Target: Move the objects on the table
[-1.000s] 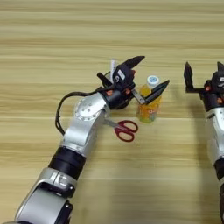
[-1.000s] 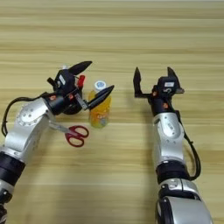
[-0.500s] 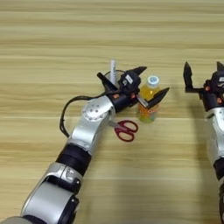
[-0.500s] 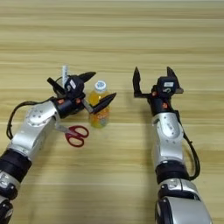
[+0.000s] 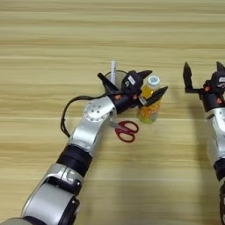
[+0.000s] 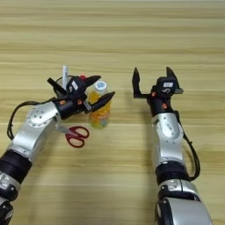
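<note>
My right gripper is going to close on the bottle's lower body [image 5: 149, 111], below the fingers of my left gripper, so that it can take over the bottle of orange drink.
A small clear bottle of orange drink [image 5: 148, 110] with a white cap stands upright at mid-table. My left gripper [image 5: 154, 82] is open, one black finger behind the cap and the other in front of the bottle's shoulder. Whether the fingers touch it I cannot tell. Just left of the wrist, a slim black marker pen [image 5: 103, 79] slants out of the black pen cup [image 5: 117, 79], beside a white pen [image 5: 113, 68]. My right gripper [image 6: 150, 75] is held open above the table to the right of the bottle, with nothing between its fingers.
Red-handled scissors [image 5: 127, 131] lie flat on the wooden table [image 5: 52, 39], just in front of the left forearm and left of the bottle. A black cable loops beside the left forearm.
My left arm has reached further right and the wrist has turned, so its open fingers now flank the bottle's top. The pen cup shows more behind it. The right arm has not moved.
</note>
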Tool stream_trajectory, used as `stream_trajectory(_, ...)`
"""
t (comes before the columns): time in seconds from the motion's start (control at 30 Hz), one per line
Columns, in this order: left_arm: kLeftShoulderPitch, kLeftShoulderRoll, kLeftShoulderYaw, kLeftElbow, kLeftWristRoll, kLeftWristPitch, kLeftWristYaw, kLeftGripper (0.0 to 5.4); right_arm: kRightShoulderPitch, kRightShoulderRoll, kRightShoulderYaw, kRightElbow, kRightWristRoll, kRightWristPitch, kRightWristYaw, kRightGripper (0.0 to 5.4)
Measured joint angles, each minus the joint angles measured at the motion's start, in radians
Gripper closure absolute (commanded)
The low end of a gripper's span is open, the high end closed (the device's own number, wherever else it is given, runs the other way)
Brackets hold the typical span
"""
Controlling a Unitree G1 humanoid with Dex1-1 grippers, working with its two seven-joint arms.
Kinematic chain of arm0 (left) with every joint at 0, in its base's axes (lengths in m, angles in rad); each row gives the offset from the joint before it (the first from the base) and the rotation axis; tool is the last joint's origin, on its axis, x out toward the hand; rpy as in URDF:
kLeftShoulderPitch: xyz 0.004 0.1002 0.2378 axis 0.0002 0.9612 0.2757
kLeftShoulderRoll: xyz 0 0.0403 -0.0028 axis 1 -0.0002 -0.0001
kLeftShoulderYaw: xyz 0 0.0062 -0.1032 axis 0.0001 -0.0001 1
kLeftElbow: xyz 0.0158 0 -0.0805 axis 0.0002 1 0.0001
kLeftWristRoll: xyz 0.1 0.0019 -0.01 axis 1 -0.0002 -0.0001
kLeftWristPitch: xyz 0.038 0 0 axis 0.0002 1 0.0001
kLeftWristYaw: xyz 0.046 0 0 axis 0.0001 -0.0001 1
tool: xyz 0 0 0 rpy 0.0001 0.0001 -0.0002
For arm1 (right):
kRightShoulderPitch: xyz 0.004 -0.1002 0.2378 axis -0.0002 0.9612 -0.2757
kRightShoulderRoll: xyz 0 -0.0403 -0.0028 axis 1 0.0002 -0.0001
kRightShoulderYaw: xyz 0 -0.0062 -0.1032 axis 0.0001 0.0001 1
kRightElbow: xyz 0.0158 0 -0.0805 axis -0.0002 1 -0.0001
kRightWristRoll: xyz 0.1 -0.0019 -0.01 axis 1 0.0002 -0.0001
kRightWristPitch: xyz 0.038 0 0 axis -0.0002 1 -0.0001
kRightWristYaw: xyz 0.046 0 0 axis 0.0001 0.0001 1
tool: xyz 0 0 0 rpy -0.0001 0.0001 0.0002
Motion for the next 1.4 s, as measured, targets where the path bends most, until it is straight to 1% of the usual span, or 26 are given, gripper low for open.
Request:
stream_trajectory(0.03, 0.001, 0.0, 0.0, 0.0, 0.0, 0.0, -0.001, 2.42, 0.0, 0.0, 0.0, 0.0, 0.0, 0.0, 0.0, 0.0)
stream_trajectory(0.07, 0.003, 0.0, 0.0, 0.0, 0.0, 0.0, -0.004, 2.46, 0.0, 0.0, 0.0, 0.0, 0.0, 0.0, 0.0, 0.0)
stream_trajectory(0.2, 0.003, 0.0, -0.001, -0.009, 0.0, 0.002, -0.009, 2.97, 0.0, 0.0, 0.0, 0.0, 0.0, 0.0, 0.0, 0.0)
stream_trajectory(0.27, 0.003, 0.0, -0.001, -0.012, -0.001, 0.007, -0.011, 3.08, 0.0, 0.0, 0.0, 0.0, 0.0, -0.002, 0.0, 0.0)
stream_trajectory(0.43, 0.003, -0.001, -0.001, -0.022, -0.001, 0.012, -0.012, 3.62, 0.0, 0.0, 0.0, 0.0, 0.0, -0.013, 0.0, 0.0)
stream_trajectory(1.23, 0.003, -0.001, -0.002, -0.023, 0.001, 0.011, -0.012, 3.65, 0.0, 0.001, -0.001, -0.001, 0.006, -0.013, 0.002, 0.0)
stream_trajectory(1.33, 0.003, -0.001, -0.002, -0.023, 0.001, 0.011, -0.012, 3.65, 0.004, 0.003, -0.002, -0.038, 0.022, -0.013, 0.008, 0.0)
stream_trajectory(1.4, 0.003, 0.0, -0.002, -0.024, 0.001, 0.012, -0.012, 3.65, 0.009, 0.002, -0.003, -0.084, 0.039, -0.008, 0.025, 0.0)
